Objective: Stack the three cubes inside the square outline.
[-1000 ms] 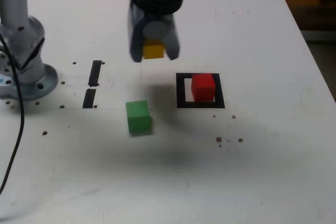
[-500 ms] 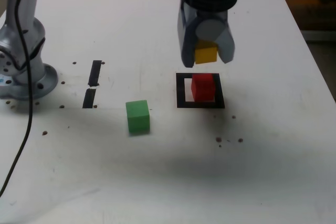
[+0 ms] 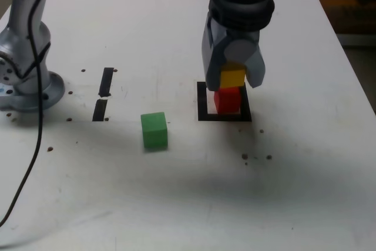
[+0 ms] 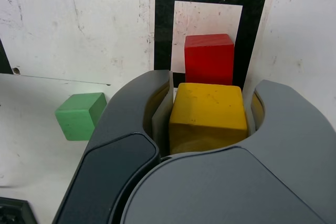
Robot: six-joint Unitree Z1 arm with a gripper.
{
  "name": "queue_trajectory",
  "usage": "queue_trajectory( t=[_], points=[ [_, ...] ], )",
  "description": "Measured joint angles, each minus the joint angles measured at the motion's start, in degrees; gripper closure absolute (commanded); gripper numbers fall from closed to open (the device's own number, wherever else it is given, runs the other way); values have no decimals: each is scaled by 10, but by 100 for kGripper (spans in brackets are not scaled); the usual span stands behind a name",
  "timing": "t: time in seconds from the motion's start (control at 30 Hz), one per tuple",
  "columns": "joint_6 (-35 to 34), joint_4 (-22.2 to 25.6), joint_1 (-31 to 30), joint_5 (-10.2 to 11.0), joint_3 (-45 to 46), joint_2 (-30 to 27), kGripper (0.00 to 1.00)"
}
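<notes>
Next, I let go of the yellow cube on top of the red cube [image 3: 230, 88] [image 4: 209, 66]. The yellow cube is now held directly over it.
My gripper [image 3: 233, 78] is shut on the yellow cube [image 3: 232, 77] and holds it directly over the red cube [image 3: 228, 99]; whether the two touch I cannot tell. The red cube stands inside the square outline [image 3: 202, 101], a black tape frame on the white table. In the wrist view the yellow cube [image 4: 208, 115] sits between the grey fingers [image 4: 137, 109], with the red cube [image 4: 209, 59] and the square outline [image 4: 164, 24] just past it. The green cube [image 3: 154, 130] lies on the table to the exterior view's left of the outline, also seen as the green cube [image 4: 80, 115] in the wrist view.
Two short black strips [image 3: 106, 82] lie to the exterior view's left of the green cube. The arm's grey base [image 3: 26, 74] stands at the far left with a black cable [image 3: 32, 163] trailing toward the front. The table's right edge [image 3: 352, 69] runs close by.
The gripper has carried the yellow cube to the exterior view's right, from above the green cube's side to just over the red cube.
</notes>
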Motion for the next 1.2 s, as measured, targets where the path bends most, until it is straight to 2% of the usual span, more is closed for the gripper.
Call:
queue_trajectory(
  t=[0.33,0.9,1.2],
  points=[
    [7,-35,0,-18,15,21,65],
    [25,-39,18,-9,35,18,62],
    [27,-41,18,-8,35,16,53]
  ],
)
